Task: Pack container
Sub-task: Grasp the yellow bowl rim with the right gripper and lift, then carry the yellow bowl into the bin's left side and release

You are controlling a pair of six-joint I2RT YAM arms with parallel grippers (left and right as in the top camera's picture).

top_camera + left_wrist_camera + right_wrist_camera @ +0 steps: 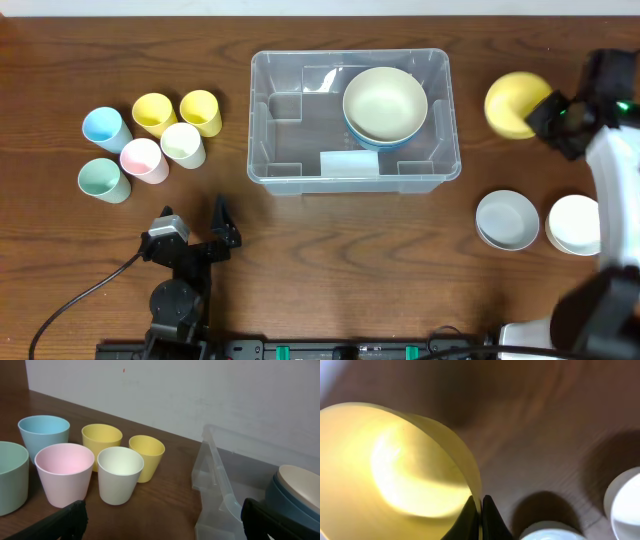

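My right gripper should release the yellow bowl, now held beside the clear container, on the clear container's bottom (303,116), setting it down on the side of the cream bowl that is toward the cups.
The clear plastic container (290,130) sits mid-table and holds a cream bowl (385,102) stacked on a blue bowl; its near corner shows in the left wrist view (215,485). My right gripper (545,112) is shut on the rim of a yellow bowl (512,102), right of the container and blurred; the wrist view shows the fingers (481,510) pinching the yellow bowl's rim (395,465). My left gripper (195,240) is open and empty, near the front edge, left of the container; in its wrist view the jaws (162,520) frame bare table.
Several cups stand at the left: blue (104,126), two yellow (153,113), pink (143,159), cream (183,144), green (103,180). A grey-white bowl (507,219) and a white bowl (574,224) sit at the right front.
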